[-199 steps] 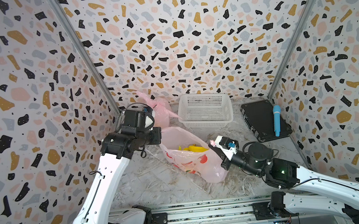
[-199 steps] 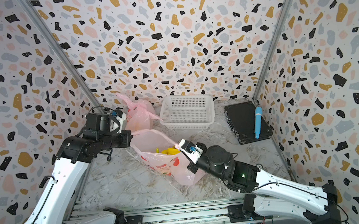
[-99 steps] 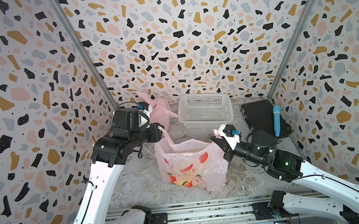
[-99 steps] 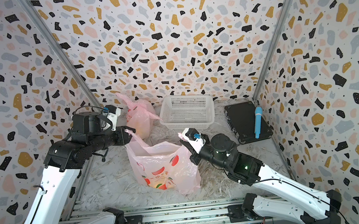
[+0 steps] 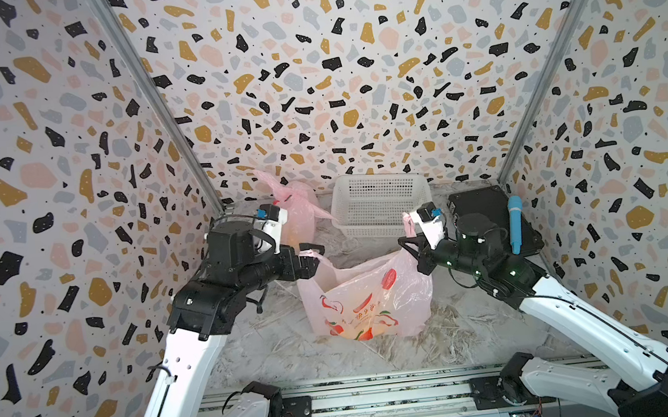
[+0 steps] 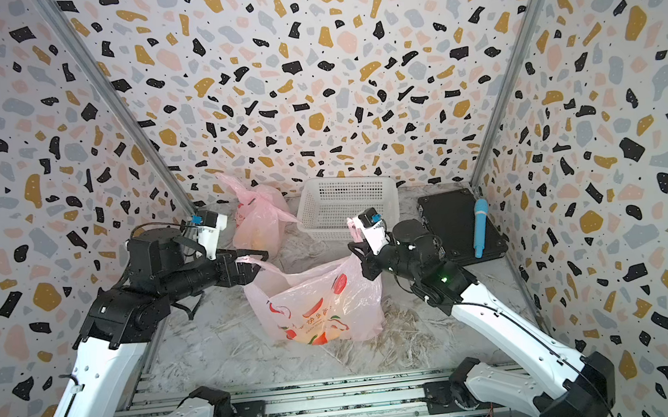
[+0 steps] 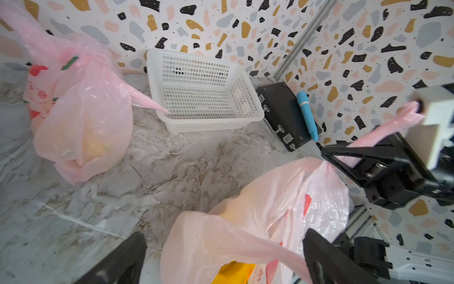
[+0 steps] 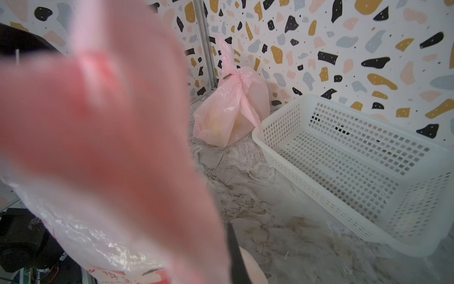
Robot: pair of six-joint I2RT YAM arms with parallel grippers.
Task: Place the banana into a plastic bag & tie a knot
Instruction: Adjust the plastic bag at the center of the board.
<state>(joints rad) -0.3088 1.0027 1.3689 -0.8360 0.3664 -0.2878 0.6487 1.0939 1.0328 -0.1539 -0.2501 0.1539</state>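
The loop of the bag's handle lies flat across my open left gripper, so next I back my left gripper down and grip the bag handle's base (image 6: 276,277) with the loop upright before tying.
The pink plastic bag (image 5: 366,298) (image 6: 316,303) stands upright mid-table with its mouth stretched between the two arms. The banana (image 7: 233,273) shows as a yellow patch inside it in the left wrist view. My left gripper (image 5: 314,258) (image 6: 257,263) (image 7: 224,246) is open, and the bag's left handle (image 5: 312,254) lies loosely across the gap between its fingers. My right gripper (image 5: 409,244) (image 6: 355,249) is shut on the bag's right handle and holds it up. In the right wrist view the blurred bag (image 8: 98,123) hides most of the jaws; one black finger (image 8: 235,255) shows.
A tied pink bag (image 5: 299,213) sits at the back left beside a white mesh basket (image 5: 378,203). A black case (image 5: 488,219) with a blue cylinder (image 5: 515,223) on it lies at the back right. Patterned walls close in three sides.
The bag went from sagging low with its mouth open upward to standing taller as both arms lifted its handles. The left gripper then opened from shut on the handle. The right gripper stayed shut.
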